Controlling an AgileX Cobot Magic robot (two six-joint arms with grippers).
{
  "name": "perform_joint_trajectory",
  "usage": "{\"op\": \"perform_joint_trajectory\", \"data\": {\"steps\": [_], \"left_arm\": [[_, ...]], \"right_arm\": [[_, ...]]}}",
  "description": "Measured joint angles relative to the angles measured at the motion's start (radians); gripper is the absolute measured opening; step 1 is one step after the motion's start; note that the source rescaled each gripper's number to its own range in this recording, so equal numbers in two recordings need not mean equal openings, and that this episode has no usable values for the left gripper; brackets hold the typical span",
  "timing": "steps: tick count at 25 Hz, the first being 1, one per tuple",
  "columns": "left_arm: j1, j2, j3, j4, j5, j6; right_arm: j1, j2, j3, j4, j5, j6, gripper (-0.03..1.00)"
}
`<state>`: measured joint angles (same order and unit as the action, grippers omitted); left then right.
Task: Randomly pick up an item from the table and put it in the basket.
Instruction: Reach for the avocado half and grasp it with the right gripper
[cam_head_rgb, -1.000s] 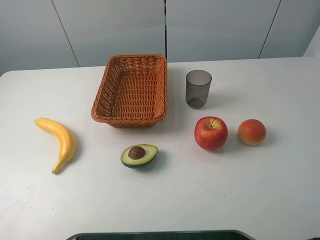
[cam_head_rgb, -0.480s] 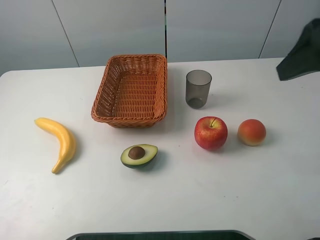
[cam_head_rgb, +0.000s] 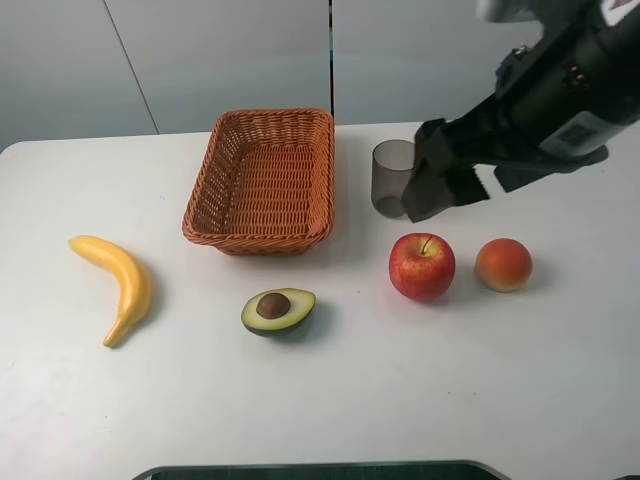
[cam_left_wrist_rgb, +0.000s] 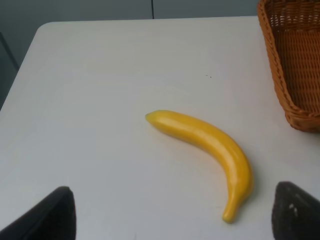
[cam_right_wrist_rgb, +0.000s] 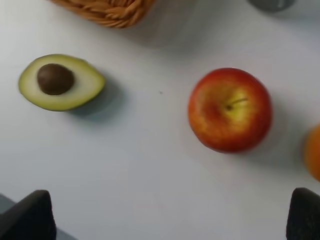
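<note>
I should close my right gripper on the opposite ends of the halved avocado (cam_head_rgb: 278, 310) (cam_right_wrist_rgb: 61, 82), with its brown pit between the fingers.
The halved avocado (cam_head_rgb: 278, 311) lies flesh up with its brown pit showing on the white table (cam_head_rgb: 330, 400), in front of the wicker basket (cam_head_rgb: 263, 180). It also shows in the right wrist view (cam_right_wrist_rgb: 61, 82), with a piece of the basket's rim (cam_right_wrist_rgb: 107, 9). My right gripper (cam_head_rgb: 447, 190) hangs open and empty above the table, over the grey cup and the apple; its fingertips (cam_right_wrist_rgb: 30, 217) show far apart. My left gripper (cam_left_wrist_rgb: 170, 215) is open and empty near the banana, and out of the high view.
A yellow banana (cam_head_rgb: 118, 284) lies at the left, also in the left wrist view (cam_left_wrist_rgb: 210, 145). A red apple (cam_head_rgb: 421, 266) and an orange-red fruit (cam_head_rgb: 503, 264) sit at the right. A grey translucent cup (cam_head_rgb: 391, 178) stands beside the basket, partly behind my right arm.
My right arm has come in from the upper right and moved left, now hanging over the cup and apple. The objects on the table have not moved.
</note>
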<state>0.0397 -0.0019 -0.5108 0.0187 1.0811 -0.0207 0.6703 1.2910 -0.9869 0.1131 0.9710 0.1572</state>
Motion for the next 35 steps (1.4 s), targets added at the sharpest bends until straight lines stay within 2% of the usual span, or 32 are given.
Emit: {"op": "perform_joint_trajectory", "data": {"steps": [4, 9, 16, 20, 27, 35], "left_arm": [[0.0, 0.0, 0.0, 0.0, 0.0, 0.0], [0.0, 0.0, 0.0, 0.0, 0.0, 0.0], [0.0, 0.0, 0.0, 0.0, 0.0, 0.0], [0.0, 0.0, 0.0, 0.0, 0.0, 0.0], [0.0, 0.0, 0.0, 0.0, 0.0, 0.0], [0.0, 0.0, 0.0, 0.0, 0.0, 0.0]], "right_arm": [[0.084, 0.097, -0.068, -0.015, -0.011, 0.03, 1.0], [0.206, 0.242, -0.179, -0.054, -0.022, 0.206, 1.0], [0.327, 0.498, -0.393, -0.067, 0.006, 0.34, 1.0], [0.345, 0.614, -0.485, -0.113, 0.006, 0.458, 1.0], [0.345, 0.739, -0.503, -0.265, 0.005, 0.687, 1.0], [0.345, 0.808, -0.503, -0.286, -0.009, 0.827, 1.0]]}}
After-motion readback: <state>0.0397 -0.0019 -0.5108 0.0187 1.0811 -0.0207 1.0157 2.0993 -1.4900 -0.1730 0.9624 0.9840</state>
